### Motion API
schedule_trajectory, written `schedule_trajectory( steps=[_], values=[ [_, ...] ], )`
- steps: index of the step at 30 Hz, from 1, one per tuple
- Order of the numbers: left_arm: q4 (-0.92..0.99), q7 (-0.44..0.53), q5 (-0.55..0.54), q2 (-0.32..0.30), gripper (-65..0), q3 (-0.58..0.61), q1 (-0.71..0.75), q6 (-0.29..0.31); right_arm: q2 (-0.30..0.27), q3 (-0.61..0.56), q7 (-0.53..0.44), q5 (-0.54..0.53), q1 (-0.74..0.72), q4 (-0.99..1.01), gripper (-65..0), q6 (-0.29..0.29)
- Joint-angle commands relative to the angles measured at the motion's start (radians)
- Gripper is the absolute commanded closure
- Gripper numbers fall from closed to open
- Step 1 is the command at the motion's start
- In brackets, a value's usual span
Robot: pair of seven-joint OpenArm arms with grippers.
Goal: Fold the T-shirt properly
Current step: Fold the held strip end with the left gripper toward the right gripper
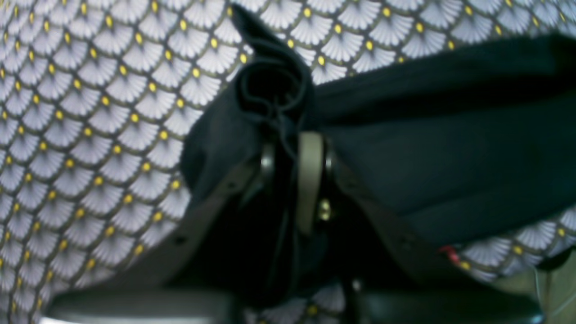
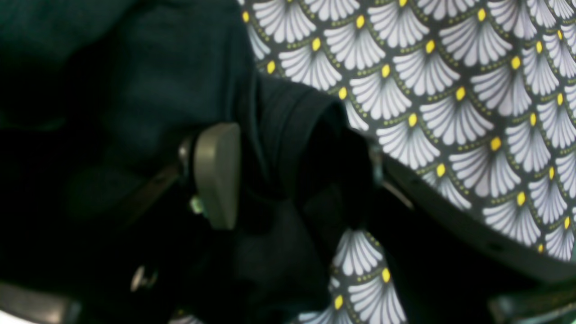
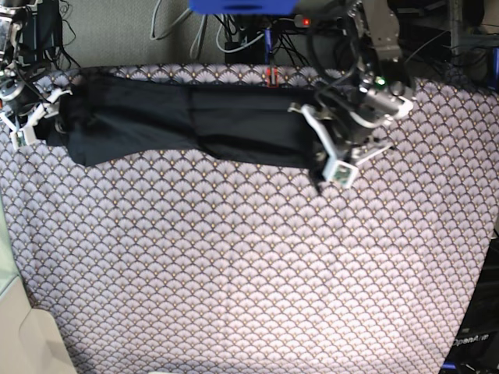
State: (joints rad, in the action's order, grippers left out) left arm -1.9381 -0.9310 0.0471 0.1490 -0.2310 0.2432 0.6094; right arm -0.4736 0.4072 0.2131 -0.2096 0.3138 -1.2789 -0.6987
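Note:
The T-shirt's bunched corner, now at the end of the folded band, will be let go by my left gripper over the black T-shirt's middle (image 3: 206, 154) (image 1: 561, 46).
The black T-shirt (image 3: 187, 117) lies as a long folded band across the far part of the table. My left gripper (image 3: 313, 146) is at the band's right end. In the left wrist view the left gripper (image 1: 288, 157) is shut on a bunched corner of the T-shirt (image 1: 270, 90), which curls up beyond the fingertips. My right gripper (image 3: 43, 117) is at the band's left end. In the right wrist view the right gripper (image 2: 294, 171) has its jaws wide apart. A ridge of T-shirt (image 2: 288, 126) lies between its grey pad (image 2: 217, 175) and the far finger, which is mostly hidden.
The purple-white scallop tablecloth (image 3: 234, 265) covers the whole table. Cables and dark equipment (image 3: 234, 39) stand behind the far edge, along with a small red item (image 3: 270, 75). The table's left edge (image 3: 15, 280) and right edge (image 3: 487, 234) both show.

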Motion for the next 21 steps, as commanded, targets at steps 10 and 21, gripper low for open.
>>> schedule_trajectory(
  steps=[10, 21],
  values=[
    [-0.014, 0.030, -0.017, 0.008, 0.0, 0.241, -0.005, -0.113, -0.020, 0.005, -0.008, 0.000, 0.002, -0.008, -36.1, 0.001],
    [-0.013, 0.023, -0.023, 0.008, 0.0, 0.465, -0.002, -0.280, -0.017, 0.005, -0.007, 0.037, 0.002, -0.012, -36.1, 0.001]
  ],
)
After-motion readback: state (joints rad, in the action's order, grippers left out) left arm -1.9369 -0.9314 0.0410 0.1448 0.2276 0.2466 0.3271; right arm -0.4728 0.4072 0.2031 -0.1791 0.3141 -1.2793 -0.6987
